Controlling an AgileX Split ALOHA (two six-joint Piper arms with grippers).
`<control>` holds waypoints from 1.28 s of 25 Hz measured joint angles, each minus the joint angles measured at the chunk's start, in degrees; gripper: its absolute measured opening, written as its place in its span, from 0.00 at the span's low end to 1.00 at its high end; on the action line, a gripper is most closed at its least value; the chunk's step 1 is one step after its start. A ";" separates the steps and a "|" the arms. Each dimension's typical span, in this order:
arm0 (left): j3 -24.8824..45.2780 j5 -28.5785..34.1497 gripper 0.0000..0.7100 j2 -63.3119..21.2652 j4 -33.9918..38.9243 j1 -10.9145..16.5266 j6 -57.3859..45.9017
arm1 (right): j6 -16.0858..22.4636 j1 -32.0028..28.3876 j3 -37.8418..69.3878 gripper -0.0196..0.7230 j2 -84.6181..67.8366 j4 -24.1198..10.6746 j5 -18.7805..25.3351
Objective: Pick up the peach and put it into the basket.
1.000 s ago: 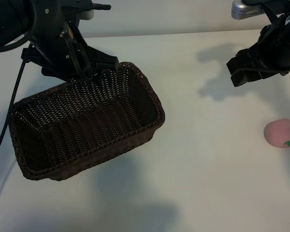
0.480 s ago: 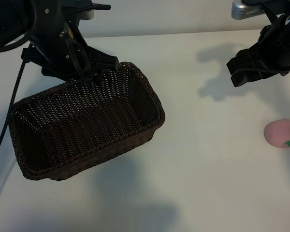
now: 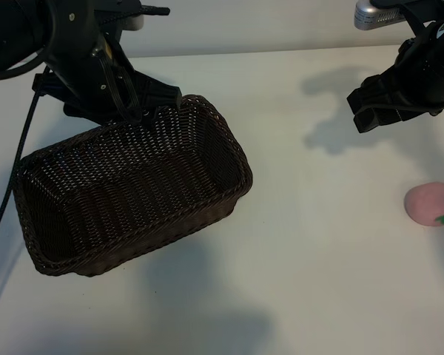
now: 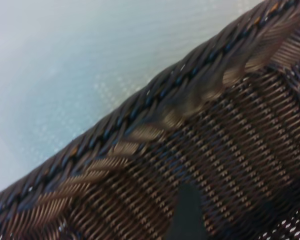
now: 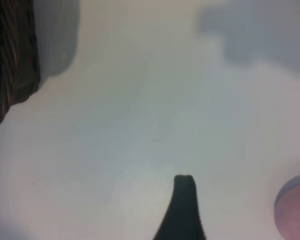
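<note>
My left gripper will grip the woven basket on the rim of the short side [image 3: 21,209], at the end farthest from the peach.
The dark-brown woven basket [image 3: 133,194] stands empty on the left half of the white table. My left gripper [image 3: 146,102] hangs open just above the basket's far rim; in the left wrist view one dark fingertip [image 4: 188,210] shows over the braided rim and inner wall of the basket [image 4: 215,125]. The pale-pink peach [image 3: 431,203] lies near the table's right edge, far from the basket. My right gripper [image 3: 364,111] hovers open and empty above the table, behind the peach. The right wrist view shows one fingertip [image 5: 184,197], the peach's edge [image 5: 296,210] and a basket corner [image 5: 10,65].
Bare white tabletop [image 3: 318,259] stretches between the basket and the peach. A black cable [image 3: 16,170] runs down past the basket's left side. A silver fitting [image 3: 374,13] sits above the right arm at the back.
</note>
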 joint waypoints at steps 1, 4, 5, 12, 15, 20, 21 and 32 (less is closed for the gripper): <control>0.00 0.72 0.84 0.00 0.00 0.00 -0.31 | 0.00 0.00 0.00 0.83 0.00 0.00 0.00; 0.00 3.60 0.84 0.00 0.00 0.00 -1.70 | 0.00 0.00 0.00 0.83 0.00 0.00 0.00; 0.00 4.62 0.84 0.00 0.00 0.00 -2.12 | 0.00 0.00 0.00 0.83 0.00 0.00 0.00; 2.90 7.29 0.84 -3.57 2.86 0.00 -6.49 | 0.00 0.00 0.00 0.83 0.00 0.00 0.00; 6.47 7.92 0.84 -6.18 5.68 0.00 -9.77 | 0.00 0.00 0.00 0.83 0.00 0.00 0.00; 12.65 7.93 0.84 -11.22 7.94 2.06 -14.50 | 0.00 0.00 0.00 0.83 0.00 0.00 0.00; 13.80 7.87 0.84 -12.32 8.00 3.30 -15.18 | 0.00 0.00 0.00 0.83 0.00 0.00 0.06; 29.23 -3.34 0.84 -19.19 1.11 14.34 -16.66 | 0.00 0.00 0.00 0.83 0.00 0.00 0.30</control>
